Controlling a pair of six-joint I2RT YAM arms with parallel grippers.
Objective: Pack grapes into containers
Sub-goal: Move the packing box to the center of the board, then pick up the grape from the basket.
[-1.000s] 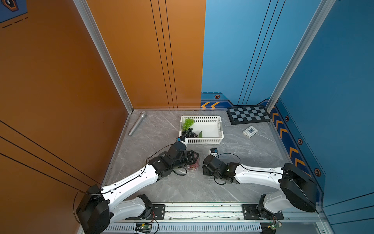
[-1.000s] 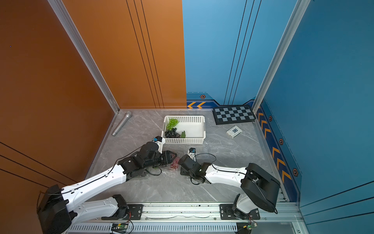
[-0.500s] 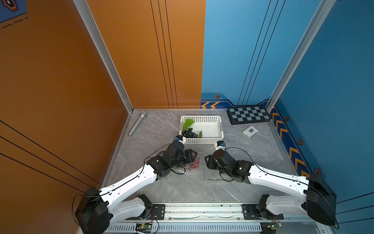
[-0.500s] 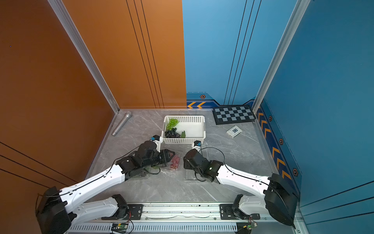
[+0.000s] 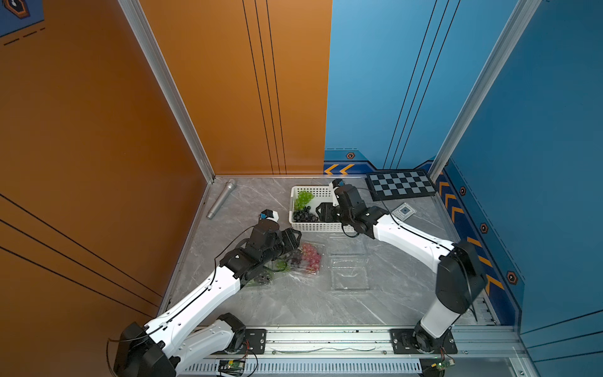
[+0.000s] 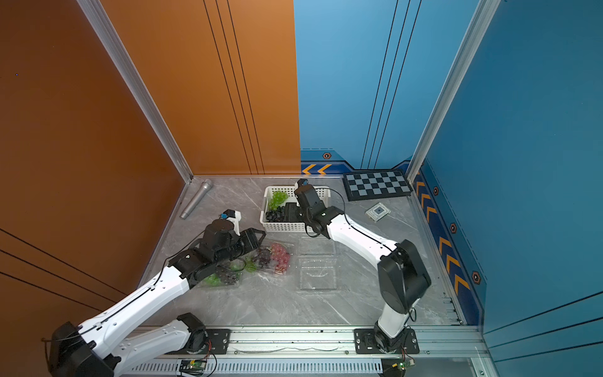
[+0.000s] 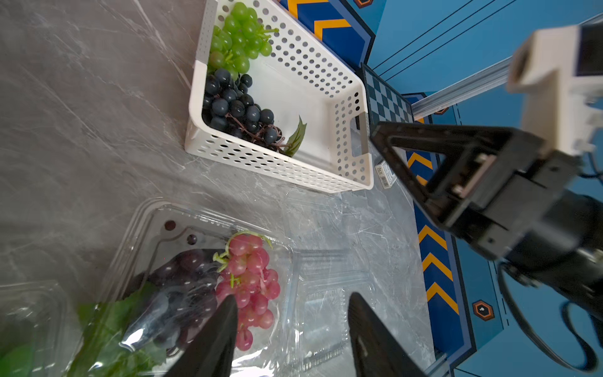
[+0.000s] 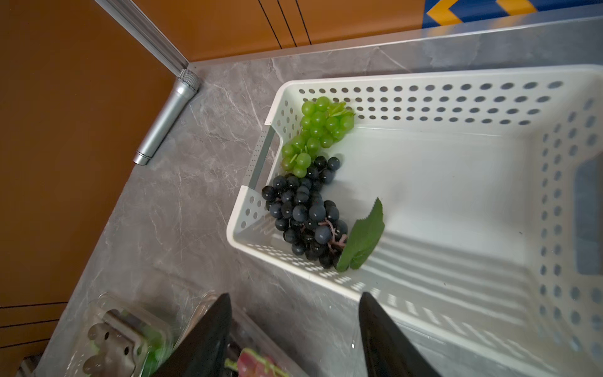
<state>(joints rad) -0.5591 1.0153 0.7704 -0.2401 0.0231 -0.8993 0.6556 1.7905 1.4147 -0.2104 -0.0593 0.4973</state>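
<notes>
I need to close my right gripper on the back end of the green grapes [image 5: 308,195] [image 8: 332,121], the end that is farther from the dark grapes in the white basket.
A white basket [image 5: 326,190] at the back holds green grapes [image 5: 303,197] and dark grapes [image 5: 304,215], also seen in the right wrist view as a green bunch [image 8: 318,129] and a dark bunch [image 8: 305,217] with a leaf. My right gripper [image 5: 321,212] [image 8: 295,294] hovers open over the basket's front part, holding nothing. In front, a clear container [image 7: 156,225] holds pink grapes [image 7: 251,277] and purple ones under its lid. My left gripper [image 5: 292,236] [image 7: 292,297] stands open just above it. An empty container [image 5: 348,272] lies open to the right. Another container [image 6: 222,277], with green grapes, sits under the left arm.
A silver microphone [image 5: 222,199] lies along the left wall. A checkerboard [image 5: 401,184] and a small square tag [image 5: 404,211] lie at the back right. Orange and blue walls close in the grey marble floor [image 5: 293,303] on three sides.
My right arm has swung from the front middle back to the basket, its jaws widening. My left gripper has stayed by the pink-grape container and opened wider.
</notes>
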